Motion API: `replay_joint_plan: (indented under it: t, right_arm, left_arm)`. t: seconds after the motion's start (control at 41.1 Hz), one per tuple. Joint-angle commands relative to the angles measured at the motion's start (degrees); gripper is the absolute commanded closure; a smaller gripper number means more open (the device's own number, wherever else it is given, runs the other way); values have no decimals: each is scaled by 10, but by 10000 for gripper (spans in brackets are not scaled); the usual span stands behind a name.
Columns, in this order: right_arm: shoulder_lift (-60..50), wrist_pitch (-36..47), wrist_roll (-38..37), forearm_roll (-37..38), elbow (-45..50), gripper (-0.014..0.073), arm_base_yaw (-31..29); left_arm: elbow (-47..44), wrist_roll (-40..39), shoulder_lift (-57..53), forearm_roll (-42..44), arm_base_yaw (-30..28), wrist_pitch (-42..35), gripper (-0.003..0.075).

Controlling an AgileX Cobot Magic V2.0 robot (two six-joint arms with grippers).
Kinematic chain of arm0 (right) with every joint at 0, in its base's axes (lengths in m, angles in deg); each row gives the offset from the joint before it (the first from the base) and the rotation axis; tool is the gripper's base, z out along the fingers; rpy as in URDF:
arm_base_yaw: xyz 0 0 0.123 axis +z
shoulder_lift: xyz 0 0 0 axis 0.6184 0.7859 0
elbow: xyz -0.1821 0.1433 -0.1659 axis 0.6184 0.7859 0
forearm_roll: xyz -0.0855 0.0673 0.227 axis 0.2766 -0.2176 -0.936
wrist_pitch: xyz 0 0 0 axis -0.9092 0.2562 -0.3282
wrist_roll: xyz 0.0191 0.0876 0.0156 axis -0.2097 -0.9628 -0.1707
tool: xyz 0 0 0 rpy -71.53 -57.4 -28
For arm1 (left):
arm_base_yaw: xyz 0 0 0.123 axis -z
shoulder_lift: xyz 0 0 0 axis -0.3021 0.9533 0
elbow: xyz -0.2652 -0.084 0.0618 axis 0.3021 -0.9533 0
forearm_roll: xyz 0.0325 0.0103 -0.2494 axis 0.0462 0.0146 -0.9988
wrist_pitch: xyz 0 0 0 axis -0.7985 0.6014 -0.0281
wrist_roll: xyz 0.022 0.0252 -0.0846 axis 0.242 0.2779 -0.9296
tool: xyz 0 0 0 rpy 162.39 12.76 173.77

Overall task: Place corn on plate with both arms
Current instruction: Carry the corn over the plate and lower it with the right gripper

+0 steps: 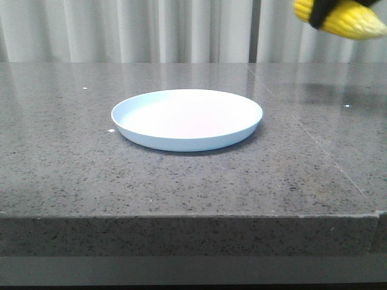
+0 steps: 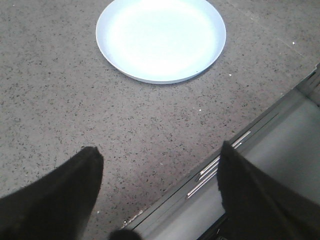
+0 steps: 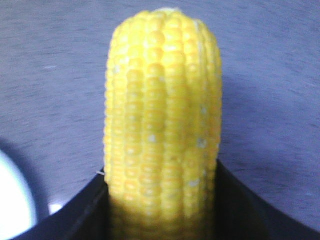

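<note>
The yellow corn, still high above the table, will be let go by my right gripper across the middle of the pale blue-white plate [image 1: 184, 100].
The pale blue-white plate [image 1: 187, 119] sits empty in the middle of the grey stone table; it also shows in the left wrist view [image 2: 161, 39]. The yellow corn [image 1: 347, 18] hangs high at the top right of the front view, above the table and right of the plate, with a black finger across it. My right gripper [image 3: 161, 180] is shut on the corn [image 3: 162, 110], its dark fingers against both sides of the cob. My left gripper [image 2: 160, 167] is open and empty, over the table's front edge, short of the plate.
The speckled table top [image 1: 72, 157] ends at a front edge [image 1: 181, 215]. A grey metal frame [image 2: 270, 165] lies below that edge under my left gripper. White curtains [image 1: 151, 30] hang behind the table.
</note>
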Motion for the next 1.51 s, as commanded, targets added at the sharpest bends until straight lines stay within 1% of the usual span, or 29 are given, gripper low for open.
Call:
replay_joint_plan:
  t: [0.0, 0.097, 0.194, 0.267, 0.365, 0.535, 0.583, 0.778, 0.827, 0.875, 0.924, 0.948, 0.972, 1.045, 1.094, 1.24, 1.337, 1.386, 1.483]
  right_arm:
    - [-50, 9, 5, -12, -20, 318, 45]
    - [-56, 3, 3, -22, -19, 318, 91]
    - [-56, 8, -28, -26, -9, 318, 139]
    - [-56, 29, -55, -26, 11, 318, 169]
    - [-56, 87, -107, -26, 54, 318, 204]
    - [-49, 207, -203, -26, 122, 318, 230]
    - [-43, 227, -215, -26, 134, 318, 233]
    - [6, 255, -226, -26, 141, 316, 233]
    - [16, 256, -226, -26, 141, 307, 233]
    - [23, 254, -226, -27, 141, 272, 233]
    - [26, 251, -226, -27, 141, 183, 233]
    - [26, 249, -226, -27, 141, 155, 233]
    - [26, 247, -226, -27, 141, 99, 233]
    - [23, 241, -226, -27, 140, -27, 233]
    - [18, 237, -226, -25, 140, -73, 233]
    - [-17, 211, -225, 3, 140, -49, 233]
    - [-54, 164, -218, 51, 140, -49, 233]
    - [-76, 135, -202, 73, 140, -49, 233]
    - [-125, 63, -132, 98, 140, -49, 233]
  left_arm:
    - [15, -6, -1, 0, 3, -39, 240]
    - [15, -6, -1, 0, 3, -39, 240]
    - [15, -6, -1, 0, 3, -39, 240]
    - [15, -6, -1, 0, 3, -39, 240]
    - [15, -6, -1, 0, 3, -39, 240]
    - [15, -6, -1, 0, 3, -39, 240]
    - [15, -6, -1, 0, 3, -39, 240]
    - [15, -6, -1, 0, 3, -39, 240]
    - [15, -6, -1, 0, 3, -39, 240]
    - [15, -6, -1, 0, 3, -39, 240]
    - [15, -6, -1, 0, 3, -39, 240]
    - [15, -6, -1, 0, 3, -39, 240]
    - [15, -6, -1, 0, 3, -39, 240]
    - [15, -6, -1, 0, 3, -39, 240]
    - [15, -6, -1, 0, 3, -39, 240]
    - [15, -6, -1, 0, 3, -39, 240]
    - [15, -6, -1, 0, 3, -39, 240]
    - [15, -6, -1, 0, 3, -39, 240]
    - [15, -6, -1, 0, 3, -39, 240]
